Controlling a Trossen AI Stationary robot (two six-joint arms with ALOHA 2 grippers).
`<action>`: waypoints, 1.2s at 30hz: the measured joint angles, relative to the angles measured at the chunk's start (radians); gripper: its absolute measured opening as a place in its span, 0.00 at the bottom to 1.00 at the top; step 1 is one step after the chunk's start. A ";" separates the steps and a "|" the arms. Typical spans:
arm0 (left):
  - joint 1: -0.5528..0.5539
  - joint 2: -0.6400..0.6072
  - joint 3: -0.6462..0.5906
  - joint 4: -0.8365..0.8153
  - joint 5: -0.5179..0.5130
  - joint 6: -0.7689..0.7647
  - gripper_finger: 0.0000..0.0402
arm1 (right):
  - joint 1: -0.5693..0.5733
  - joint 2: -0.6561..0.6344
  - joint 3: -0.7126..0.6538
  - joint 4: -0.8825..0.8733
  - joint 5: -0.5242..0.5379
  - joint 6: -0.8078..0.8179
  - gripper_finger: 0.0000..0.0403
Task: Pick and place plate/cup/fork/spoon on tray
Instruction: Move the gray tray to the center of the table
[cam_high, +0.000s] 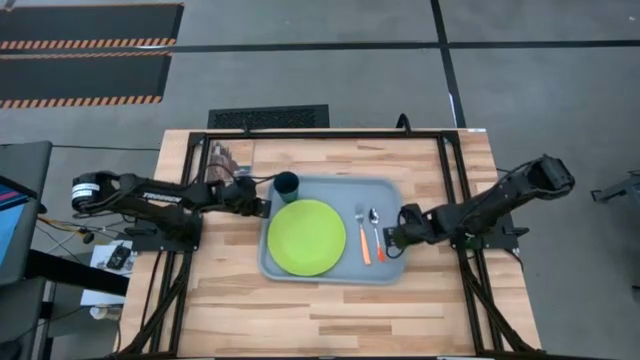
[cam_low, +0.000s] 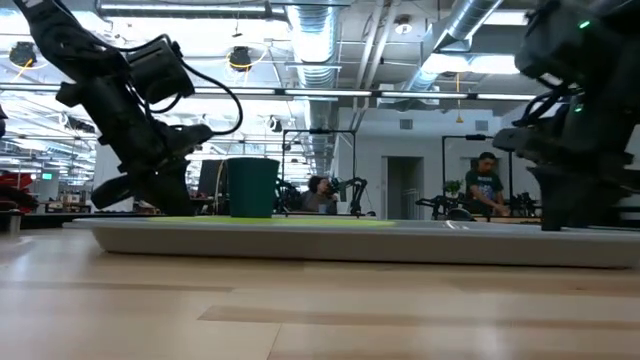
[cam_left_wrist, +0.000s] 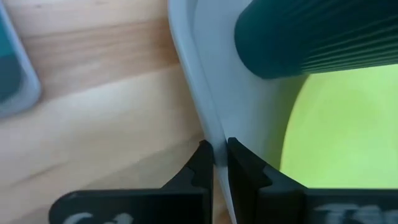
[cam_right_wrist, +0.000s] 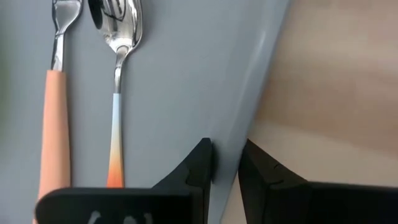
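Note:
Next, my left gripper sets the tray down and lets go of it on the middle of the wooden table (cam_high: 335, 247), a little closer to the table's near edge.
The grey-blue tray (cam_high: 385, 268) lies on the middle of the wooden table. On it are the lime-green plate (cam_high: 306, 237), the dark teal cup (cam_high: 287, 185) standing upright at its far left corner, and the orange-handled fork (cam_high: 362, 238) and spoon (cam_high: 376, 232) side by side on its right part. My left gripper (cam_high: 262, 203) is shut on the tray's left rim, just near of the cup. My right gripper (cam_high: 393, 240) is shut on the tray's right rim, beside the spoon. My left gripper (cam_left_wrist: 215, 155) pinches the tray's left rim (cam_left_wrist: 208, 127) between its two fingers, one inside the tray and one outside. The fingers come from the table's left and lie across the rim. Whether the tray is off the table, I cannot tell. My right gripper (cam_right_wrist: 225, 158) has the tray's right rim (cam_right_wrist: 249, 106) between its two fingers, one finger inside the tray next to the spoon's handle (cam_right_wrist: 115, 143) and one outside over the wood. The fingers come from the table's right, across the rim.
Black frame rails (cam_high: 452, 190) run along the table's left and right sides. A small brownish object (cam_high: 228, 158) sits at the table's far left. Bare wood lies near of the tray. People (cam_low: 487, 185) show in the room behind the table.

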 joint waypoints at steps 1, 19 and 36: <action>-0.015 0.000 0.000 -0.001 -0.011 -0.010 0.02 | 0.021 0.000 0.000 0.001 -0.002 0.020 0.18; -0.340 0.000 0.001 -0.036 -0.226 -0.278 0.02 | 0.169 0.000 0.000 0.000 0.009 0.162 0.18; -0.486 -0.003 0.005 -0.085 -0.316 -0.420 0.03 | 0.167 -0.001 0.000 -0.004 0.016 0.135 0.18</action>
